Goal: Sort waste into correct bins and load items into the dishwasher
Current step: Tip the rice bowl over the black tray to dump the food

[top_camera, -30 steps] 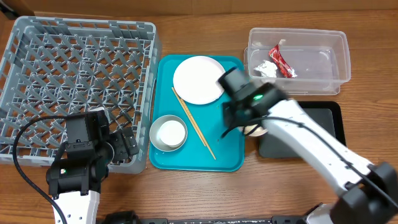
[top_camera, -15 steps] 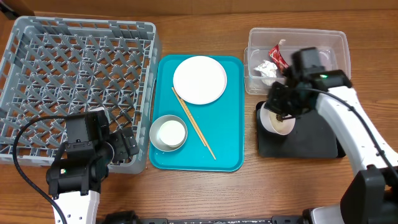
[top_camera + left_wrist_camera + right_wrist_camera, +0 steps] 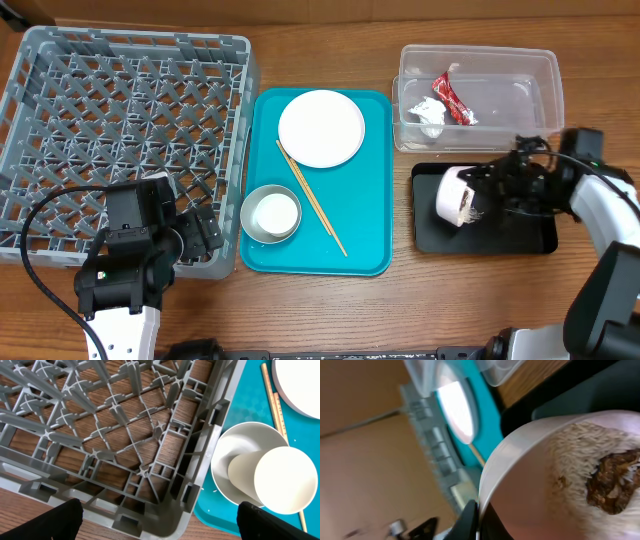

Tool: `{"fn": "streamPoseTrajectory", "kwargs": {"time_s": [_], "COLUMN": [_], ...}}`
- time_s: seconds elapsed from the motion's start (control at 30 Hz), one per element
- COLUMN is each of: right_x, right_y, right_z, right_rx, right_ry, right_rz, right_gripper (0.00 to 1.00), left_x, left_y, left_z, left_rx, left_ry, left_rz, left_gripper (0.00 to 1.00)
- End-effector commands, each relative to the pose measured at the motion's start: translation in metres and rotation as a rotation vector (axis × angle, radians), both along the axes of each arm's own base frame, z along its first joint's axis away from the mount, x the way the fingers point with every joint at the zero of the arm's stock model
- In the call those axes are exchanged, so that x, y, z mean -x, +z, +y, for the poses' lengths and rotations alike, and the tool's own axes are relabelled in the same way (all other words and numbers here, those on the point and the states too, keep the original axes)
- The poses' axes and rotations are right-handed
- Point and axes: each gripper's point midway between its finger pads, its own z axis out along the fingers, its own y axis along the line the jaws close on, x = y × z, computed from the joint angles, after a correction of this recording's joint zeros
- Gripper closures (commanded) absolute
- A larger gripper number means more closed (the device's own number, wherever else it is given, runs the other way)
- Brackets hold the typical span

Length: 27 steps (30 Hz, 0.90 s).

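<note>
My right gripper has the white rice bowl. I should let go of it on the teal tray (image 3: 354, 190) (image 3: 491, 436), between the chopsticks and the black tray.
My right gripper (image 3: 492, 190) is shut on the rim of a white rice bowl and holds it tipped on edge over the black tray (image 3: 500, 232). In the right wrist view the jaws (image 3: 479, 515) pinch the rice bowl, which carries white rice (image 3: 580, 445) and a brown food lump (image 3: 615, 480). The clear tub (image 3: 520, 70) holds the red-and-white wrapper (image 3: 452, 98) and the tissue (image 3: 428, 112). The large plate (image 3: 321, 128), chopsticks (image 3: 312, 198) and a grey bowl (image 3: 252, 228) with the white cup (image 3: 275, 212) lie on the teal tray (image 3: 365, 235). My left gripper (image 3: 195, 235) is open and empty at the front right corner of the grey dish rack (image 3: 120, 130).
The left wrist view shows the rack corner (image 3: 125, 435), the bowl (image 3: 225, 460) with the cup (image 3: 280, 480), the chopsticks (image 3: 274, 400) and the teal tray (image 3: 245, 395). Bare wooden table lies in front of the trays.
My right arm has carried the rice bowl from the teal tray's right edge rightward over the black tray and tipped it on edge. The left arm has not moved.
</note>
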Motion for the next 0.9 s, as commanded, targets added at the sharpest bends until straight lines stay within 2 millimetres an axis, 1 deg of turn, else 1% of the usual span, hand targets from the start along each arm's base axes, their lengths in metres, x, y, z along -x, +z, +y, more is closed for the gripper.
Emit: {"fn": "streamPoseTrajectory", "kwargs": {"time_s": [0.0, 0.17, 0.33, 0.37, 0.57, 0.87], "right_x": [0.001, 0.0, 0.0, 0.0, 0.0, -0.002], "right_y": [0.029, 0.044, 0.053, 0.053, 0.053, 0.053], "right_z": [0.0, -0.009, -0.011, -0.011, -0.011, -0.012], "right_rx": [-0.233, -0.39, -0.503, -0.516, -0.559, -0.566], "right_ry": [-0.009, -0.037, -0.045, -0.052, -0.077, -0.08], "right_rz": [-0.077, -0.106, -0.088, -0.06, 0.034, 0.05], "right_gripper": [0.96, 0.96, 0.96, 0.96, 0.96, 0.96], "left_x": [-0.003, -0.003, -0.003, -0.003, -0.003, -0.003], "left_y": [0.009, 0.009, 0.009, 0.009, 0.009, 0.009], "left_z": [0.003, 0.003, 0.003, 0.003, 0.003, 0.003], "left_rx": [-0.009, -0.009, -0.009, -0.009, -0.009, -0.009], "left_ry": [0.012, 0.012, 0.012, 0.012, 0.011, 0.012], "left_rz": [-0.026, -0.026, -0.026, -0.025, -0.025, -0.026], "left_gripper": [0.0, 0.0, 0.0, 0.0, 0.0, 0.0]}}
